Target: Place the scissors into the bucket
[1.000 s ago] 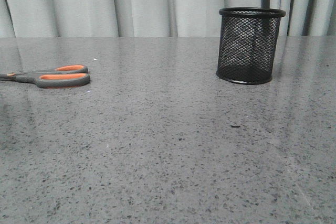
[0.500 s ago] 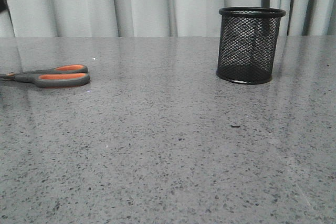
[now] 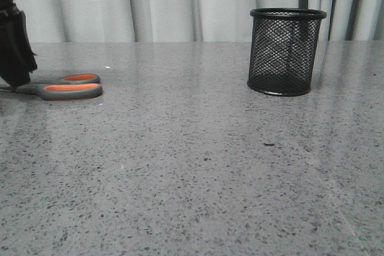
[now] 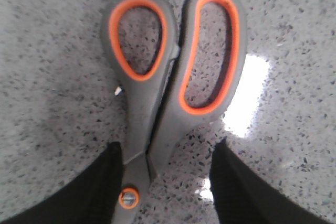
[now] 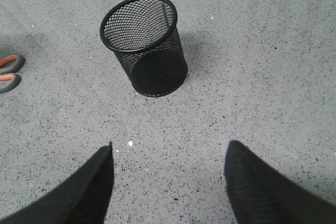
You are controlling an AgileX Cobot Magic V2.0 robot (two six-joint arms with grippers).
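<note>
I need to next take hold of the scissors with my left gripper, because its open fingers are on either side of them near their pivot screw, and my right gripper should take the orange-lined handles (image 3: 73,92) (image 5: 7,83) only after that.
The scissors (image 3: 67,87), with dark grey handles lined in orange, lie flat on the table at the far left, their blades hidden behind my left gripper (image 3: 15,67). In the left wrist view the scissors (image 4: 157,93) lie shut, and my left gripper (image 4: 168,146) is open with one finger on each side of them near the pivot screw, not closed on them. The black wire-mesh bucket (image 3: 285,52) stands upright at the back right. In the right wrist view my right gripper (image 5: 170,148) is open and empty, some way short of the bucket (image 5: 147,45).
The grey speckled tabletop (image 3: 192,166) stretches between the scissors and the bucket. Pale curtains (image 3: 180,4) hang behind the table's far edge. The scissor handles also show at the edge of the right wrist view (image 5: 9,74).
My left gripper has come into the front view from the left edge and dropped over the blade end of the scissors. Scissors and bucket have not moved.
</note>
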